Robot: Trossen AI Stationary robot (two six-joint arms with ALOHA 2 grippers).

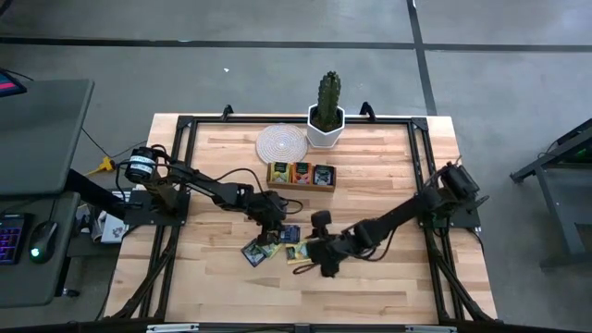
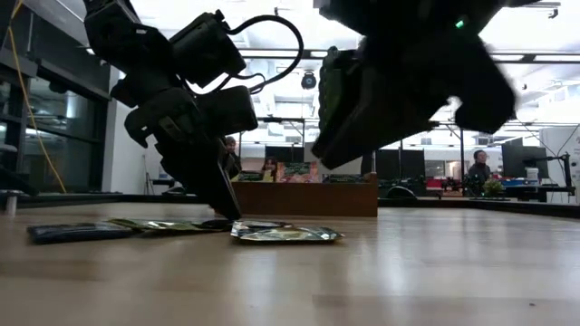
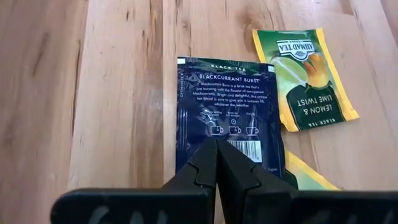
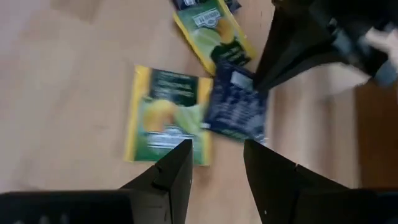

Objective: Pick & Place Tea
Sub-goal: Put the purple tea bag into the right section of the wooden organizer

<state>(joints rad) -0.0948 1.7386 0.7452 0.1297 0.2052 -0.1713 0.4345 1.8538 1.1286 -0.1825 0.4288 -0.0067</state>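
The robot's right gripper will close on the dark blue packet's edge (image 1: 292,241) (image 4: 210,112), on the side that faces the yellow-green packet below that gripper.
Several tea packets lie flat on the wooden table between my two grippers. A dark blue packet (image 3: 230,99) lies under my left gripper (image 3: 216,143), which is shut with its tips down on it. A yellow-green lemon packet (image 3: 308,78) lies beside it. My right gripper (image 4: 217,152) hangs open above another yellow-green packet (image 4: 165,115) and the blue one (image 4: 236,112), touching neither. In the high view my left gripper (image 1: 277,225) and right gripper (image 1: 314,257) stand close together over the packets (image 1: 261,250). My left gripper presses its shut fingertips (image 3: 211,155) onto the dark blue packet's printed face near one short edge (image 3: 233,146). It comes slanting down from the table's left side. The packet lies flat on the table (image 2: 227,220).
A brown wooden tray (image 1: 301,186) with packets in its three compartments stands behind the loose ones. Farther back stand a cactus in a white pot (image 1: 326,116) and a round white coaster (image 1: 280,143). A black frame (image 1: 421,157) borders the table.
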